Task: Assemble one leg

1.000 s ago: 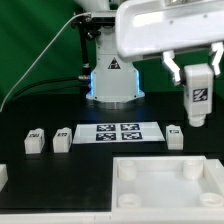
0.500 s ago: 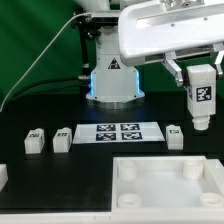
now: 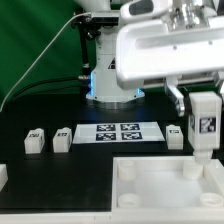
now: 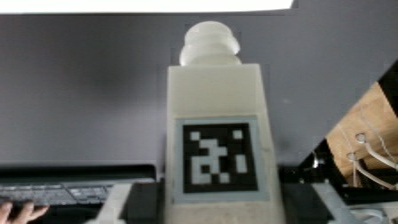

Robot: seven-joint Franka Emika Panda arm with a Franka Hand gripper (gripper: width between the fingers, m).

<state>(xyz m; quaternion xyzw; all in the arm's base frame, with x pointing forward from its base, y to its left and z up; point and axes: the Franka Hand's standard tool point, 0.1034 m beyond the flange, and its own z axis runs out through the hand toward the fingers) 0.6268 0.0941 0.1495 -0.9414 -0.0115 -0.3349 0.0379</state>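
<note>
Next, I release the leg with my gripper so that it stands upright in the white tray-like part's near corner socket (image 3: 212, 201), straight beneath my gripper.
My gripper (image 3: 203, 100) is shut on a leg (image 3: 205, 124), a white rectangular block with a black-and-white tag, held upright above the table at the exterior view's right. The leg hangs over the near right part of the large white tray-like part (image 3: 170, 188) with round corner sockets. In the wrist view the leg (image 4: 215, 128) fills the middle, its tag facing the camera and a rounded threaded peg at its far end, with the dark pads of my light grey fingers (image 4: 311, 203) pressed on both sides. Three more legs (image 3: 35, 140) (image 3: 62, 137) (image 3: 175, 135) lie on the black table.
The marker board (image 3: 121, 132) lies flat in the middle of the table, in front of the arm's base (image 3: 113, 82). A white part's edge (image 3: 3, 176) shows at the exterior view's left. A green backdrop and a cable stand behind.
The gripper with the leg has moved lower and nearer the camera, toward the tray-like part's near right corner. The other parts have not moved.
</note>
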